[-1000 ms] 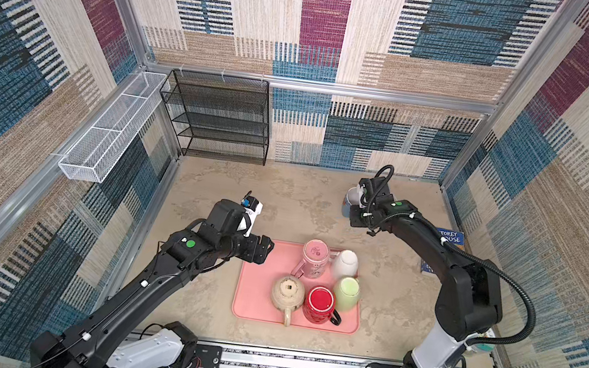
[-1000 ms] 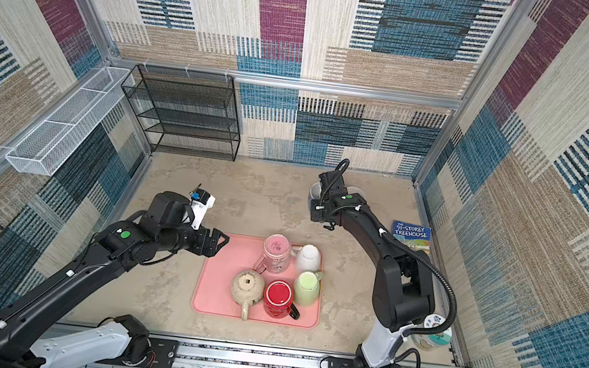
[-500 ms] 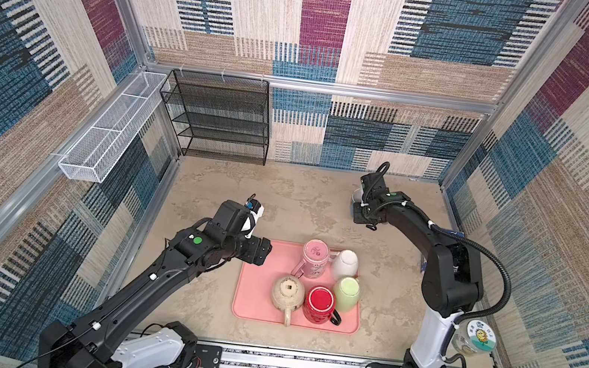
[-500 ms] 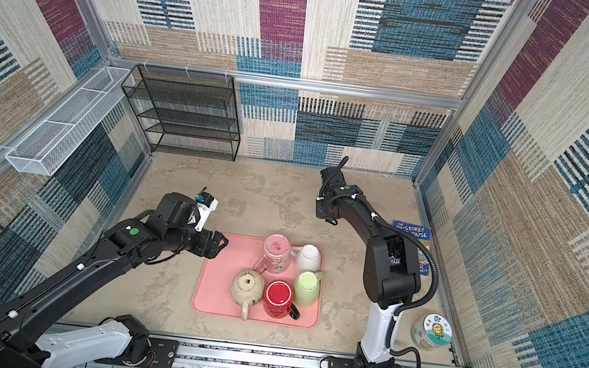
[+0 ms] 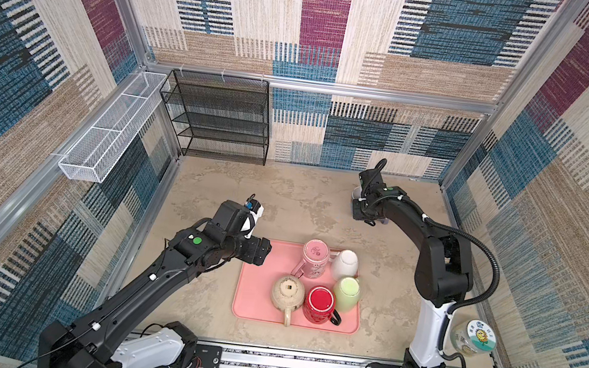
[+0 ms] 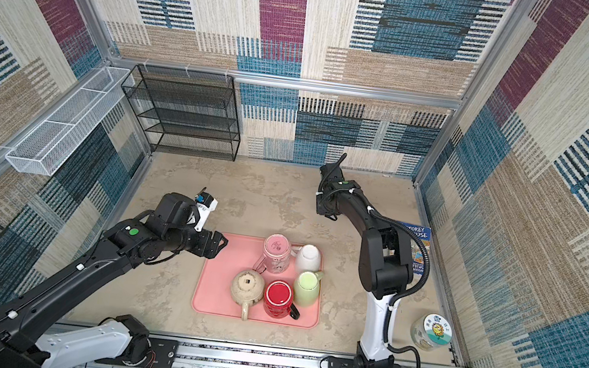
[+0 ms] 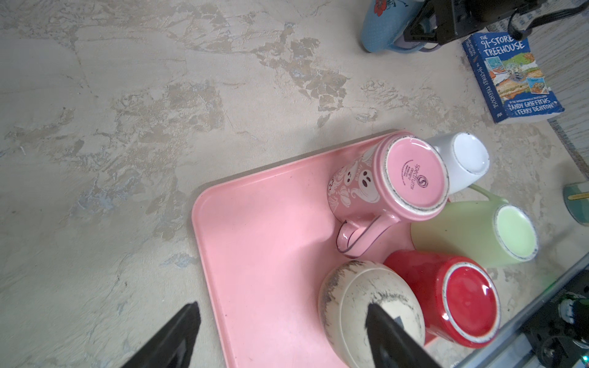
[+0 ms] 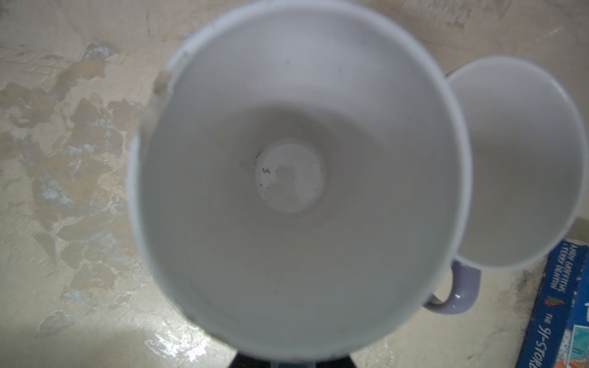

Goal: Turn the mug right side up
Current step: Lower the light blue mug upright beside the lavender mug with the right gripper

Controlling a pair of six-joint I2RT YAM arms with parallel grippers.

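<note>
My right gripper is to set the blue flowered mug down upright on the bare table (image 5: 359, 211), close against the lilac mug.
A blue flowered mug (image 7: 381, 27) is mouth up at the back right, its white inside (image 8: 287, 178) filling the right wrist view. My right gripper (image 5: 361, 212) is shut on its handle; whether the base touches the table I cannot tell. Five mugs sit bottom up on the pink tray (image 5: 253, 296): pink (image 5: 315, 258), white (image 5: 346, 264), green (image 5: 347, 294), red (image 5: 321, 304) and cream (image 5: 287, 292). My left gripper (image 5: 260, 252) hovers open over the tray's left part, one finger (image 7: 389, 341) in front of the cream mug (image 7: 357, 306), holding nothing.
A lilac mug (image 8: 516, 165) stands upright right beside the held one. A blue book (image 6: 417, 245) lies along the right wall and a jar (image 5: 473, 337) at the front right. A black mesh rack (image 5: 219, 119) and white wire basket (image 5: 109, 127) line the back left.
The right arm's elbow has swung up and inward, uncovering the jar, while its gripper stays on the mug at the back. The left gripper has barely shifted.
</note>
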